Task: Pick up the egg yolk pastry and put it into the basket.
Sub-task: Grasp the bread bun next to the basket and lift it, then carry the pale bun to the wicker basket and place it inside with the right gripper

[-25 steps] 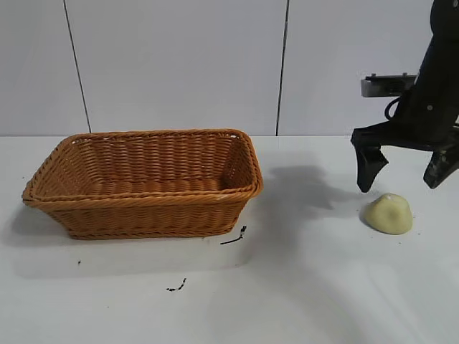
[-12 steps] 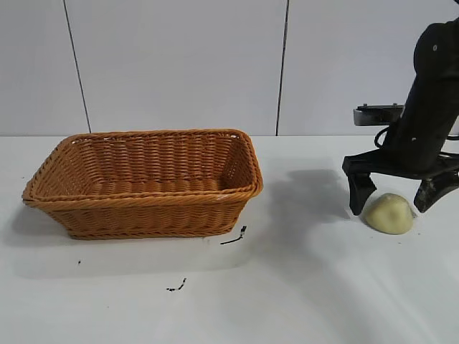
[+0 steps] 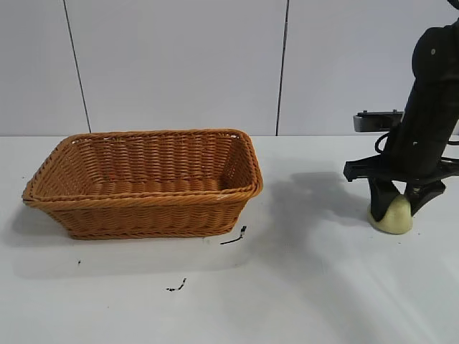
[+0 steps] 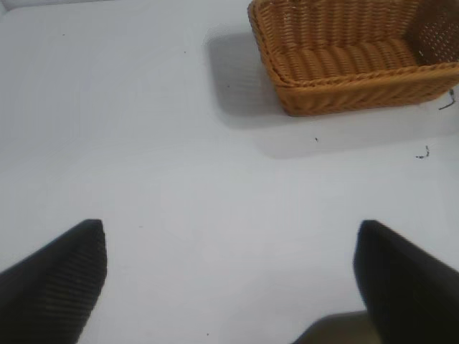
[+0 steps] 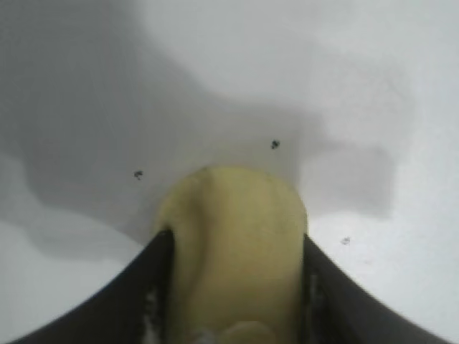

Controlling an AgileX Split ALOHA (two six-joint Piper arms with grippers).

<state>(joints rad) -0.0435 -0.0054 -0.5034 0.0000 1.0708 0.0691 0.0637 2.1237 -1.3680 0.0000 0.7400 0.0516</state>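
Observation:
Next, I let go of the egg yolk pastry with my right gripper on the basket's bottom just behind the middle of its front rim (image 3: 164, 182).
The pale yellow egg yolk pastry (image 3: 391, 216) rests on the white table at the right, squeezed narrow between two black fingers. My right gripper (image 3: 396, 206) has come straight down over it and is shut on it. In the right wrist view the pastry (image 5: 233, 244) fills the gap between the fingers (image 5: 136, 287), pressed in on both sides. The orange-brown wicker basket (image 3: 147, 211) stands to the left of it, a good gap away, with nothing inside. My left gripper (image 4: 229, 247) hangs open over bare table, with the basket (image 4: 344, 89) far off.
Small black marks lie on the table in front of the basket (image 3: 233, 236) and nearer the front edge (image 3: 176, 287). A white panelled wall closes the back. Open table lies between basket and pastry.
My right gripper came down from above the pastry and its wide-spread fingers closed in on the pastry's sides. The pastry stayed in place and looks pinched narrower.

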